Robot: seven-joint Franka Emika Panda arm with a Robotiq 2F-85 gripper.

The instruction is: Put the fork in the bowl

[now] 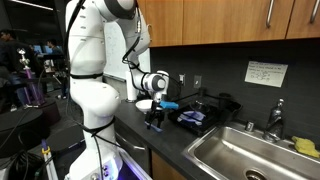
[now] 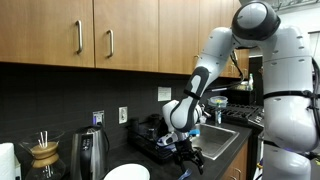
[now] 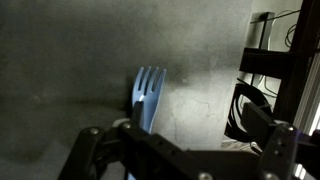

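Note:
My gripper needs to close on the handle [image 1: 152,125] [image 3: 147,124] of the blue fork, just below its tines.
The fork [image 3: 148,95] is a slender blue utensil lying on the dark counter, tines pointing toward the top of the wrist view. Its handle runs down under the left side of my gripper [image 3: 185,152]. The gripper hangs just above the counter, open, with nothing between its fingers [image 3: 92,148]. Both exterior views show the gripper [image 1: 154,120] [image 2: 188,157] pointing down at the counter. The white bowl [image 2: 127,173] sits back from the counter's front edge, some way from the gripper. I can make out the fork in both exterior views.
A blue-and-white object [image 1: 192,118] lies in the black rack beside the gripper, with a steel sink [image 1: 240,152] and faucet [image 1: 276,118] beyond it. A kettle [image 2: 91,152], a pour-over carafe [image 2: 42,158] and a black tray [image 2: 150,140] stand along the wall. Cables [image 3: 250,110] hang at the counter edge.

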